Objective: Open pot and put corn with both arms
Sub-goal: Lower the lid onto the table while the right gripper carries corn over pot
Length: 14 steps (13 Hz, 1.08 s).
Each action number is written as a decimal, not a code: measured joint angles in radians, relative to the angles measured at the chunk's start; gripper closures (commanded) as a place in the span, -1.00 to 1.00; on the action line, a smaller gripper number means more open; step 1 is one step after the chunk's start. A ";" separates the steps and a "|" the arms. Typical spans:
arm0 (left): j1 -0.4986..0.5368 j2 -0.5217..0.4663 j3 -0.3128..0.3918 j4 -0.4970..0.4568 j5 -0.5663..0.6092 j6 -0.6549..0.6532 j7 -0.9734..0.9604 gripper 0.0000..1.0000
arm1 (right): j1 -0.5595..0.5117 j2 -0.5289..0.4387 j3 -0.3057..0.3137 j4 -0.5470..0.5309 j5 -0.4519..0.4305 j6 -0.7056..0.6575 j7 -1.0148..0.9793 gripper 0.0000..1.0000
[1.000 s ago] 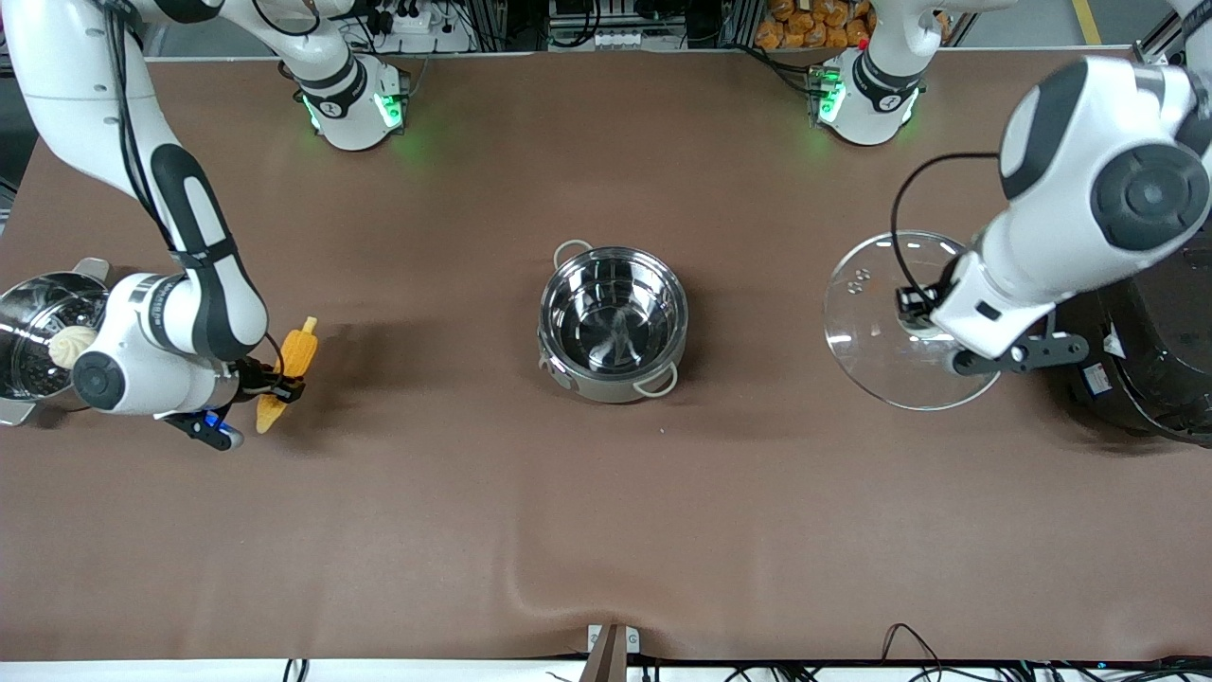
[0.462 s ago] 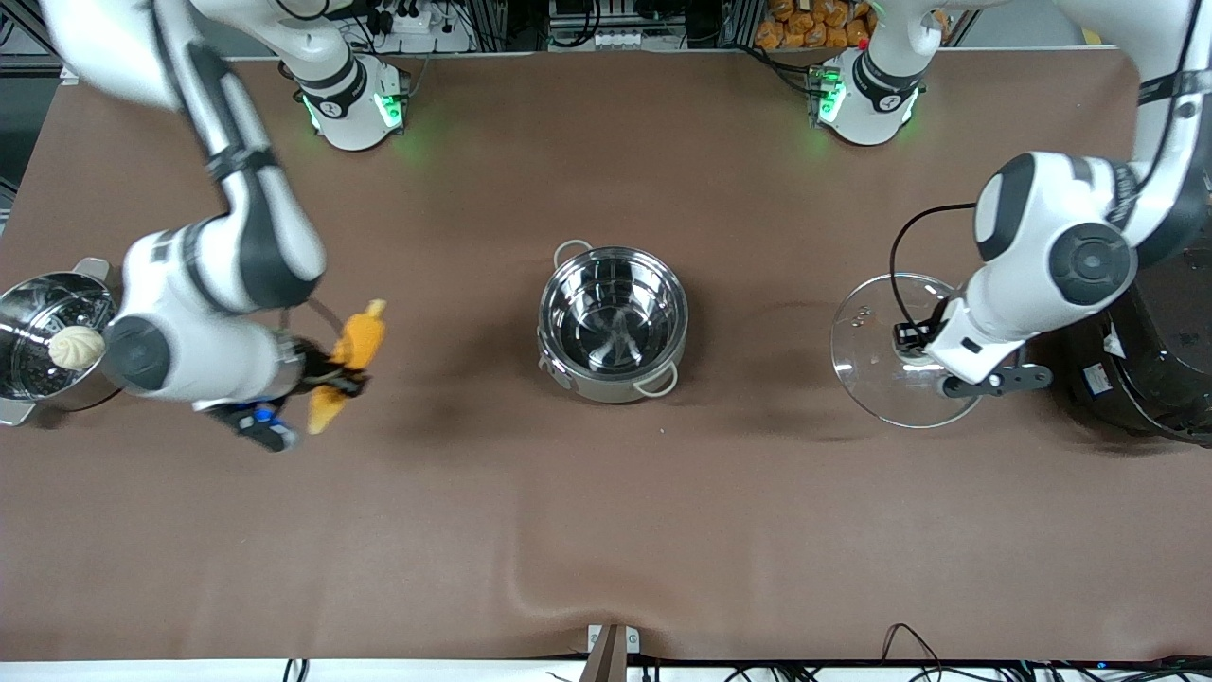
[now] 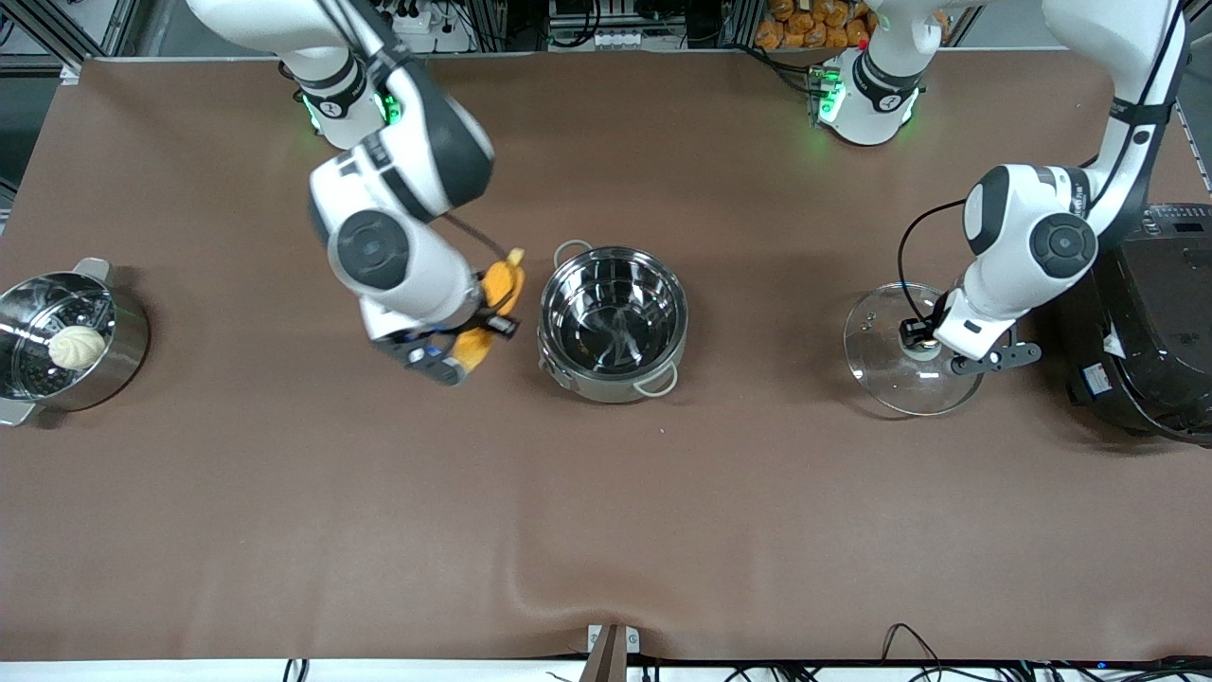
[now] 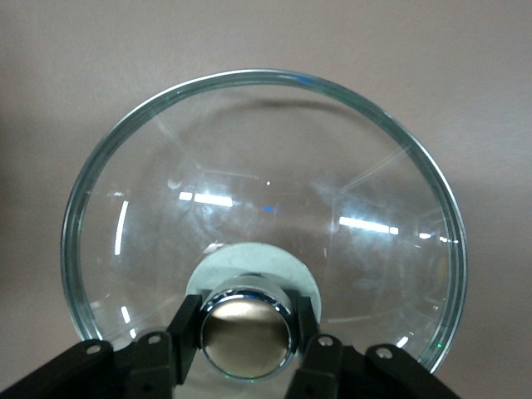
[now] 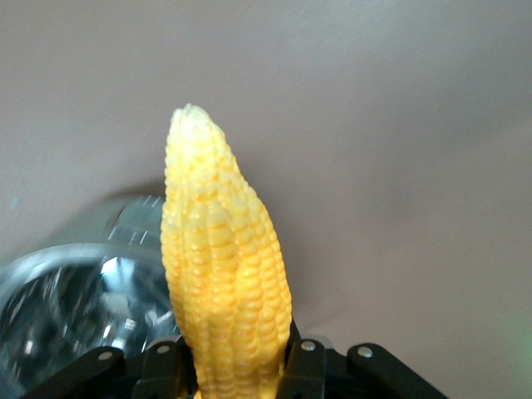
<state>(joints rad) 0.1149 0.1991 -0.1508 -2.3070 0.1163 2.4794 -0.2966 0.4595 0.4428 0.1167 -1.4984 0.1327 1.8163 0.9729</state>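
Note:
My right gripper is to release the yellow corn cob, now in the air beside the pot, inside the empty steel pot [image 3: 615, 319] [image 5: 90, 320], which sits at the middle of the table.
The steel pot [image 3: 613, 324] stands open at the table's middle, empty inside; its rim shows in the right wrist view [image 5: 75, 291]. My right gripper [image 3: 488, 317] is shut on the yellow corn cob [image 3: 494, 301] and holds it in the air just beside the pot, toward the right arm's end; the cob fills the right wrist view [image 5: 224, 283]. My left gripper [image 3: 920, 334] is shut on the knob [image 4: 246, 331] of the clear glass lid [image 3: 885, 355], which it holds low over the table near the left arm's end. The lid fills the left wrist view [image 4: 258, 191].
A steel steamer pot [image 3: 123, 350] with a white bun [image 3: 76, 347] stands at the right arm's end. A large black rice cooker [image 3: 1150, 322] stands at the left arm's end, close beside the lid.
My right arm has carried the corn from near the steamer pot up and across to beside the open pot. My left arm has lowered the lid toward the table near the rice cooker.

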 measured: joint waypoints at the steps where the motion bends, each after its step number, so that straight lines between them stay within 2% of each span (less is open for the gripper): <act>1: 0.013 0.001 0.000 -0.031 0.000 0.035 0.000 1.00 | 0.000 0.002 0.030 0.002 0.000 0.013 0.000 0.61; 2: 0.022 0.002 0.000 -0.049 0.000 0.051 0.000 1.00 | 0.001 0.006 0.056 0.002 0.000 0.043 0.000 0.59; 3: 0.028 0.005 0.000 -0.057 0.000 0.055 0.001 0.67 | 0.004 0.015 0.079 0.002 0.000 0.079 -0.001 0.57; 4: 0.031 0.008 0.000 -0.059 0.000 0.055 0.001 0.18 | 0.015 0.030 0.095 0.002 0.000 0.115 -0.001 0.57; 5: 0.033 0.014 0.000 -0.059 0.000 0.056 0.001 -0.42 | 0.036 0.052 0.102 0.002 -0.002 0.153 -0.003 0.56; 6: 0.033 0.017 0.000 -0.059 0.000 0.058 0.001 -0.92 | 0.062 0.079 0.104 0.001 -0.004 0.190 -0.009 0.56; 7: 0.033 0.019 -0.001 -0.059 0.000 0.061 0.001 -1.00 | 0.085 0.104 0.104 0.001 -0.006 0.221 -0.023 0.55; 9: 0.033 0.018 -0.003 -0.050 0.000 0.066 0.001 -1.00 | 0.113 0.144 0.104 0.002 -0.012 0.246 -0.063 0.49; 11: 0.033 0.012 -0.004 -0.024 0.001 0.070 0.004 -1.00 | 0.115 0.166 0.102 0.003 -0.013 0.255 -0.100 0.26; 14: 0.033 -0.037 -0.005 0.030 0.001 0.062 0.057 -1.00 | 0.115 0.181 0.101 0.004 -0.015 0.298 -0.122 -0.74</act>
<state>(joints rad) 0.1480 0.1621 -0.1555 -2.2774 0.1169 2.5417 -0.2398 0.5743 0.6243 0.2182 -1.4946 0.1175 2.1143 0.8513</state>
